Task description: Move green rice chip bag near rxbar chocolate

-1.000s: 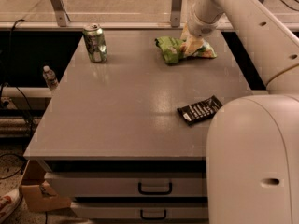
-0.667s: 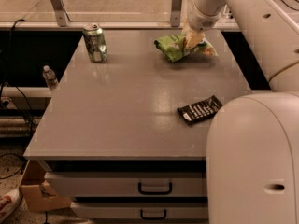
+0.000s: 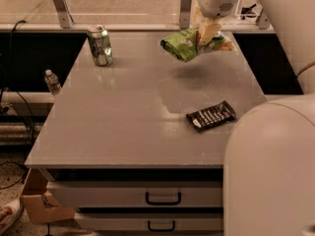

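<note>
The robot's gripper should release the green rice chip bag on the table (image 3: 204,89) just behind the far edge of the rxbar chocolate.
The green rice chip bag (image 3: 183,44) is crinkly and light green and hangs in the air above the far right part of the grey table (image 3: 123,117), with its shadow on the surface below. My gripper (image 3: 208,33) is shut on the bag's right side and holds it up. The rxbar chocolate (image 3: 211,116), a flat dark wrapper with white lettering, lies on the table near the right edge, closer to me than the bag and well apart from it.
A green soda can (image 3: 100,45) stands upright at the table's far left. A small water bottle (image 3: 51,82) sits off the table's left side. Drawers (image 3: 162,198) are under the front edge. My white arm fills the right side.
The gripper has lifted the green bag off the table's far right part. The bag now hangs above the surface. The bar and the can have not moved.
</note>
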`<state>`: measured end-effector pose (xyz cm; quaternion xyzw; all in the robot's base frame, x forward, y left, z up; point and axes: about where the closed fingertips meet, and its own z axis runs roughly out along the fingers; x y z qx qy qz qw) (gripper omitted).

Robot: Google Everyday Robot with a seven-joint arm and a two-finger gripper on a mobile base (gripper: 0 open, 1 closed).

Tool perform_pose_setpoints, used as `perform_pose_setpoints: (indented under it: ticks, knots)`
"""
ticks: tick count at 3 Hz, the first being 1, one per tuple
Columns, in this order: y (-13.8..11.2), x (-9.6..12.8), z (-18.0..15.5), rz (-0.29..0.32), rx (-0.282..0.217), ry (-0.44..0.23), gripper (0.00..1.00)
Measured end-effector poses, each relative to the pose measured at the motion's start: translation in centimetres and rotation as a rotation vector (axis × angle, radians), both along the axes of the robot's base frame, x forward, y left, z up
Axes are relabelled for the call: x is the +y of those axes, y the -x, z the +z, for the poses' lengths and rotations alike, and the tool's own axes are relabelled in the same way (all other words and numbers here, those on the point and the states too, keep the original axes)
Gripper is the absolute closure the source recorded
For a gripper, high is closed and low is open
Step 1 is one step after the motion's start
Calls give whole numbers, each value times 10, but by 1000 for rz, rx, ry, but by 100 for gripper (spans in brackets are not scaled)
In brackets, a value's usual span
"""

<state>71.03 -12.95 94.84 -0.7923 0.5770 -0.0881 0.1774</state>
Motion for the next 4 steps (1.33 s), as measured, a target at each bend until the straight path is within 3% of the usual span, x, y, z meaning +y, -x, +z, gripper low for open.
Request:
perform_pose_setpoints:
  ticks: [1, 2, 4]
  knots:
    - [40, -1, 8, -6, 55, 38, 100]
    - [78, -7, -5, -47, 125, 49, 100]
    - [127, -11, -40, -110, 240, 62, 100]
